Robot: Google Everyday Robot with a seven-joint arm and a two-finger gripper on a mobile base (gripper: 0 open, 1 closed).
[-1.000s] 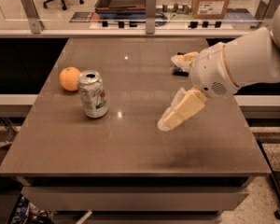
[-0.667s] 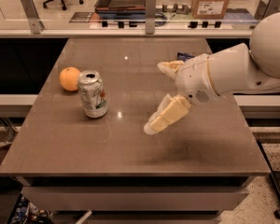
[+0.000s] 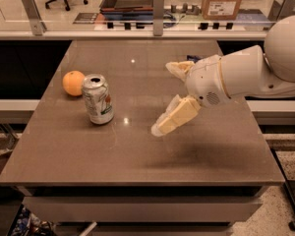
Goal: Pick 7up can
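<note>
The robot's gripper needs to close on the middle of the 7up can's body (image 3: 99, 100) while the can stands upright beside the orange fruit.
The 7up can (image 3: 97, 99) stands upright on the brown table (image 3: 137, 156), left of the middle. It has a silver top and a whitish body with green and red markings. My gripper (image 3: 163, 99) hangs above the table to the right of the can, about a can's width and a half away. Its two cream fingers (image 3: 177, 116) are spread apart with nothing between them. The white arm (image 3: 246, 75) comes in from the right.
A round orange fruit (image 3: 73, 82) lies just left of and behind the can, almost touching it. A small dark object (image 3: 194, 58) shows behind the wrist, mostly hidden. A glass rail with metal posts (image 3: 158, 6) runs behind the table's far edge.
The gripper has moved left across the table towards the can, staying open. The can and the orange have not moved.
</note>
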